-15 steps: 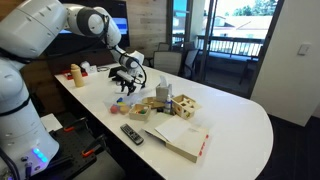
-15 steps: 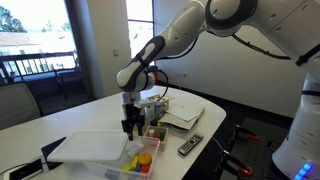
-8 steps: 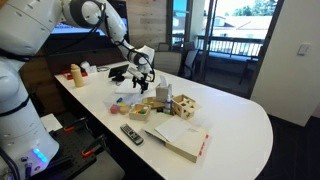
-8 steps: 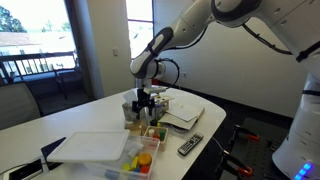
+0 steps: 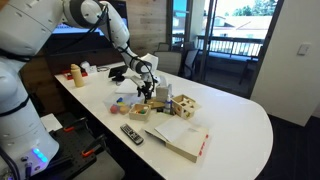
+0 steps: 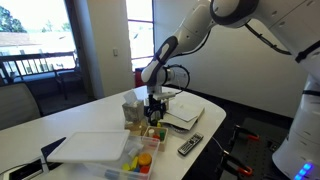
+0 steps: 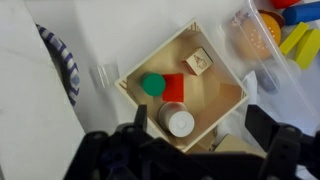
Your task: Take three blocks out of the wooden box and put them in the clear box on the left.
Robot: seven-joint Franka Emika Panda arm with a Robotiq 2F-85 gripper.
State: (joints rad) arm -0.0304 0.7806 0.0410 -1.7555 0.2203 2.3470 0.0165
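Observation:
My gripper is to go next to the green block (image 5: 142, 109) (image 7: 153, 84) beside the red block in the wooden box and close on its sides.
In the wrist view the wooden box (image 7: 218, 97) lies right under my gripper (image 7: 200, 132). It holds a green block (image 7: 152, 85), a red block (image 7: 174, 89), a natural wood cube (image 7: 200, 62) and a pale cylinder (image 7: 180, 122). My gripper is open with nothing between its dark fingers, which straddle the box's near corner. The clear box (image 7: 240, 35) sits beside the wooden box with yellow and orange blocks inside. In both exterior views the gripper (image 5: 147, 91) (image 6: 155, 110) hangs just above the wooden box (image 5: 139, 111) (image 6: 152, 131). The clear box (image 6: 138, 162) shows coloured blocks.
A remote (image 5: 131, 133) and a shallow cardboard box (image 5: 182, 137) lie toward the table's near edge. A wooden cube with holes (image 5: 186, 105) and a taller grey tissue box stand beside the wooden box. A white sheet (image 6: 90, 148) lies next to the clear box.
My gripper has moved from over the clear box across to above the wooden box, and its jaws have stayed open.

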